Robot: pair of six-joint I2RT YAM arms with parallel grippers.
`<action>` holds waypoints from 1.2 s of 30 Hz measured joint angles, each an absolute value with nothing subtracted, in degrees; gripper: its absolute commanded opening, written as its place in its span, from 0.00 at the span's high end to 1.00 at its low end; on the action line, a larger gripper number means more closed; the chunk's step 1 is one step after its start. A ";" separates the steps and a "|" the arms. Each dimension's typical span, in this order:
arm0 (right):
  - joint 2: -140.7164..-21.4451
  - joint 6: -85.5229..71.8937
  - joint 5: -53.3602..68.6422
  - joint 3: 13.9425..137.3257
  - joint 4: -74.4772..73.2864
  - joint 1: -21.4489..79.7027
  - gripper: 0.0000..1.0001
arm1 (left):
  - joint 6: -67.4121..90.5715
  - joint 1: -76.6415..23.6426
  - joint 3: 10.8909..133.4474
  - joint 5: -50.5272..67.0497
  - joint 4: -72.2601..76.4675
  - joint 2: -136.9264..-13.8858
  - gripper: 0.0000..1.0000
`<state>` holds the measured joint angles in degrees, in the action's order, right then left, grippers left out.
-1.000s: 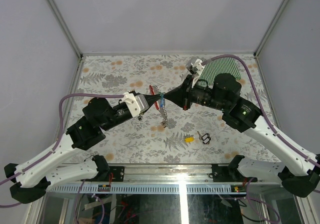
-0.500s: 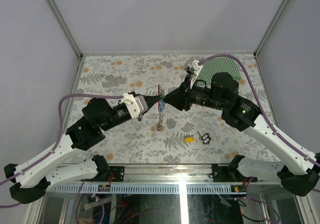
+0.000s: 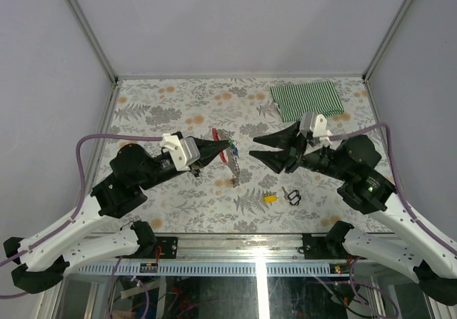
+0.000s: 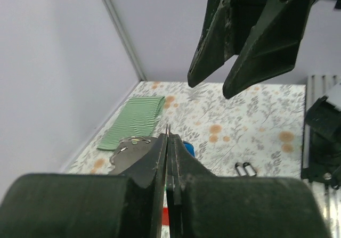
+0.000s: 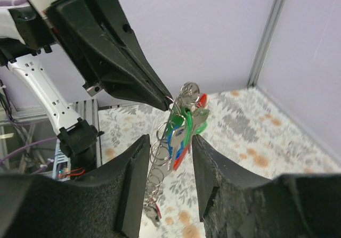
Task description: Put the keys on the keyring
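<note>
The wire ring hangs at a slant from my left gripper's fingers, so next my right gripper takes the ring (image 5: 173, 120) just below them before my left gripper opens to regrip.
My left gripper (image 3: 230, 146) is shut on a wire ring of the keyring (image 5: 184, 97) and holds it above the table. The red clip (image 3: 216, 135) sticks out beside the tips and the silver chain (image 3: 234, 173) hangs down. A green key (image 5: 185, 122) and a blue key (image 5: 176, 141) dangle on the rings. My right gripper (image 3: 257, 148) stands open just right of the bunch. In the right wrist view its fingers (image 5: 133, 185) flank the keys without touching them. A yellow key (image 3: 270, 198) lies on the table.
A small pair of black-handled scissors (image 3: 293, 197) lies next to the yellow key, near the table's front edge. A green striped cloth (image 3: 308, 99) lies folded at the back right. The floral tabletop (image 3: 164, 105) is fenced by a metal frame and grey walls.
My right gripper has opened, let go of the keyring bunch and drawn back to the right and higher. The left gripper still holds the ring, with the chain hanging free.
</note>
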<state>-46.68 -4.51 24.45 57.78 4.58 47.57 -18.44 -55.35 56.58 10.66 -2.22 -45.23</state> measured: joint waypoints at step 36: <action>-59.55 -9.65 48.25 61.58 23.42 40.69 0.56 | 20.93 -31.00 46.15 45.71 36.47 -46.74 1.00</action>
